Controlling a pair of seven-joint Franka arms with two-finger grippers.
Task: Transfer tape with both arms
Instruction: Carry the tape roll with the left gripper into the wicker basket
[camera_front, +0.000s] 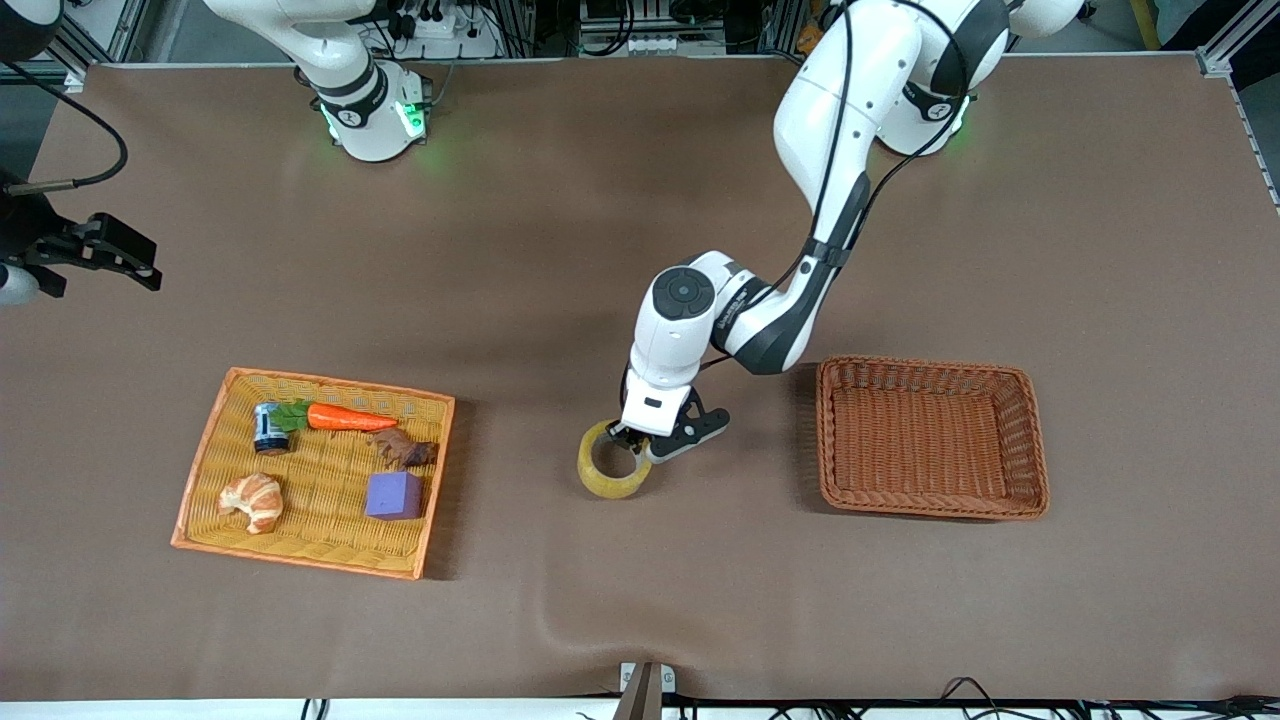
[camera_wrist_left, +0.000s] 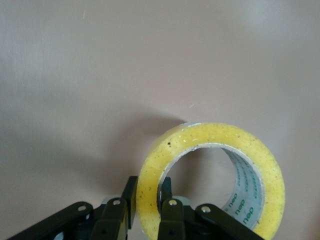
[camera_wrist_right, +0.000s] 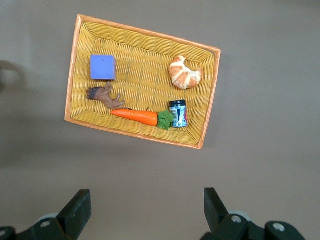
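Note:
The robot's left gripper needs to release the tape near the middle of the brown wicker basket's empty bottom (camera_front: 939, 420).
The tape (camera_front: 611, 476), a yellowish ring with a grey-white core, is held just above the brown table between the two baskets and tilted. My left gripper (camera_front: 637, 441) is shut on its wall. In the left wrist view one finger is inside the ring and one outside (camera_wrist_left: 148, 200), pinching the yellow wall of the tape (camera_wrist_left: 215, 135). My right gripper (camera_front: 140, 268) is open and empty, raised over the bare table at the right arm's end. Its wrist view looks down past the open fingers (camera_wrist_right: 147, 210) onto the yellow basket (camera_wrist_right: 145, 50).
The yellow basket (camera_front: 205, 470) holds a carrot (camera_front: 345, 418), a croissant (camera_front: 254, 500), a purple cube (camera_front: 393, 495), a dark jar (camera_front: 268, 428) and a brown item (camera_front: 404, 449). A brown wicker basket (camera_front: 930, 505) stands toward the left arm's end, with nothing in it.

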